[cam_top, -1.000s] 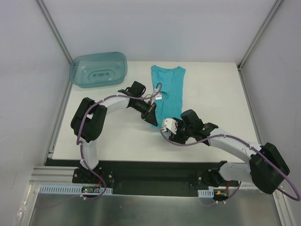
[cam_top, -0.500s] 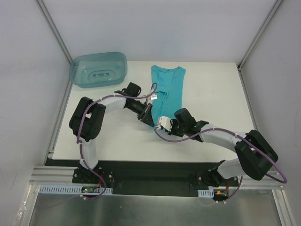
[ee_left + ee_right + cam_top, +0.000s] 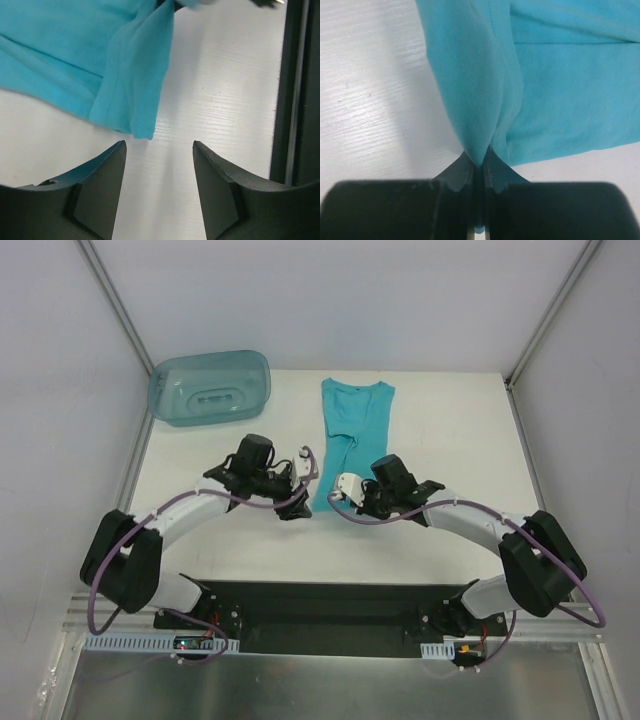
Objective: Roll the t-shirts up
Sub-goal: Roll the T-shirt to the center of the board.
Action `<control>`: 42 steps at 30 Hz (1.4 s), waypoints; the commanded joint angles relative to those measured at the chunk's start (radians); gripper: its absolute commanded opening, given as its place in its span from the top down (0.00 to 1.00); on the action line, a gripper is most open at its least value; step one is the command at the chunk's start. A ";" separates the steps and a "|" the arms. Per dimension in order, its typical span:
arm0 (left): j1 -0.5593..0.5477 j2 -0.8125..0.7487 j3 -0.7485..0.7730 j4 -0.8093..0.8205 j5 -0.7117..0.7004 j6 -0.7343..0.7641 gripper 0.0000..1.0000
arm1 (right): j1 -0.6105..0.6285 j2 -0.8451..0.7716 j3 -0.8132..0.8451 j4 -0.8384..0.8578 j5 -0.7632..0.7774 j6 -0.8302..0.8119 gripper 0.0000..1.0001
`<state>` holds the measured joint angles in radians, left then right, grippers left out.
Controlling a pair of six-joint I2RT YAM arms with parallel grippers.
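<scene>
My right gripper holds just one end of the t-shirt's fold. My left gripper needs to pinch the t-shirt's loose hem corner (image 3: 143, 130) before both grippers pull the fold.
The turquoise t-shirt (image 3: 357, 425) lies folded into a long narrow strip on the white table (image 3: 460, 450), collar at the far end. My right gripper (image 3: 338, 498) is at its near hem, and in the right wrist view it (image 3: 479, 162) is shut on a pinched-up fold of the t-shirt (image 3: 560, 90). My left gripper (image 3: 298, 502) sits just left of that hem. Seen from the left wrist, it (image 3: 159, 150) is open over bare table, with the t-shirt's hem corner (image 3: 144, 131) just beyond its fingertips and not touching them.
A translucent blue-green plastic bin (image 3: 210, 388) stands at the far left corner of the table. White walls close in the back and sides. The table's dark near edge (image 3: 295, 100) runs close to the left gripper.
My left gripper has opened, let go of the hem and drawn back to the near left. My right gripper has moved in to the hem and shut on the fabric.
</scene>
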<state>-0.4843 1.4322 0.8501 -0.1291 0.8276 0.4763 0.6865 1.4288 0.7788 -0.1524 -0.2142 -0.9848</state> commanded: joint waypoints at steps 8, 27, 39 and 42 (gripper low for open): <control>-0.172 -0.070 -0.243 0.459 -0.286 0.275 0.40 | -0.008 0.004 0.048 -0.101 -0.093 -0.006 0.96; -0.232 0.003 -0.214 0.461 -0.222 0.278 0.40 | -0.008 -0.001 0.059 -0.125 -0.082 0.001 0.96; -0.231 0.065 -0.102 0.343 -0.205 0.156 0.99 | -0.008 0.004 0.085 -0.197 -0.111 0.026 0.96; -0.198 0.034 -0.069 0.217 -0.121 0.093 1.00 | -0.018 -0.004 0.108 -0.292 -0.175 0.023 0.96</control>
<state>-0.7124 1.5127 0.6945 0.2199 0.5873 0.6937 0.6510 1.4364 0.8268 -0.3279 -0.2741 -0.9283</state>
